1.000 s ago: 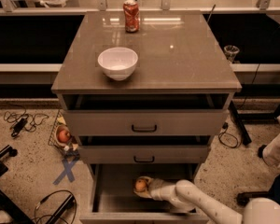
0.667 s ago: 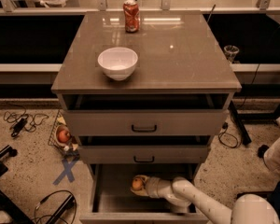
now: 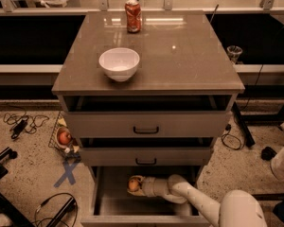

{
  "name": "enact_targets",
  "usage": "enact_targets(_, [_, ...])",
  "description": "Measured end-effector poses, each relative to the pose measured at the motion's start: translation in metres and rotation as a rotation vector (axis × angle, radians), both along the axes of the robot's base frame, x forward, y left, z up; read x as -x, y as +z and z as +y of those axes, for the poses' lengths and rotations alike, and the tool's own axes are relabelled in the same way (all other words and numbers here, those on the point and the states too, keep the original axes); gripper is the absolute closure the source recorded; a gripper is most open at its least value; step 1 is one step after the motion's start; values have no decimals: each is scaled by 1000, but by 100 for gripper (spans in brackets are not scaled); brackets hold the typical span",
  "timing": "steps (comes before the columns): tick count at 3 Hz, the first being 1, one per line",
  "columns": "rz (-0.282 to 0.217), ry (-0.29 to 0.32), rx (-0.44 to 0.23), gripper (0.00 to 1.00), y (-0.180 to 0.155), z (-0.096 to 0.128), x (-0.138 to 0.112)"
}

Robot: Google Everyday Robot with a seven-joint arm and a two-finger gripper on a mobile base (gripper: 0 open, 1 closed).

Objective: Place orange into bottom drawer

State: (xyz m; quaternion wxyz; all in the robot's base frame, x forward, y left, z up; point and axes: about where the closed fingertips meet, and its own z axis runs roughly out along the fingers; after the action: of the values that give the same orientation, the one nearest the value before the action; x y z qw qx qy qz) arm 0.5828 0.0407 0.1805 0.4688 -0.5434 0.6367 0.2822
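Observation:
My gripper should release the orange on the grey inside of the bottom drawer [image 3: 131, 188], in the spot below the lower black handle.
The bottom drawer [image 3: 109, 207] is pulled open below two shallower drawers with black handles. The orange [image 3: 133, 185] is inside it, near the back, between the fingers of my gripper [image 3: 134, 185]. The gripper reaches in from the right on a white arm, and its fingers wrap around the orange just above the drawer's grey floor.
A white bowl [image 3: 119, 63] and a red can [image 3: 133, 16] stand on the cabinet top [image 3: 180, 56]. A wire basket holding a reddish fruit [image 3: 64, 137] sits on the floor at the left, by a blue X mark [image 3: 66, 173] and cables. Black cabling lies at the right.
The gripper has carried the orange a little to the left, deeper into the bottom drawer. The arm has stretched further in from the right.

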Motion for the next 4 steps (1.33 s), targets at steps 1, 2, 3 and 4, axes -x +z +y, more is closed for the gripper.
enact_targets(1, [-10,45,26,100,-13,12,-4])
enact_targets(2, [-4,74,31,100,-29,21,-6])
enact_targets(3, [28,95,44,100,-47,22,-5])
enact_targets(4, [86,115,49,100,-64,22,-2])
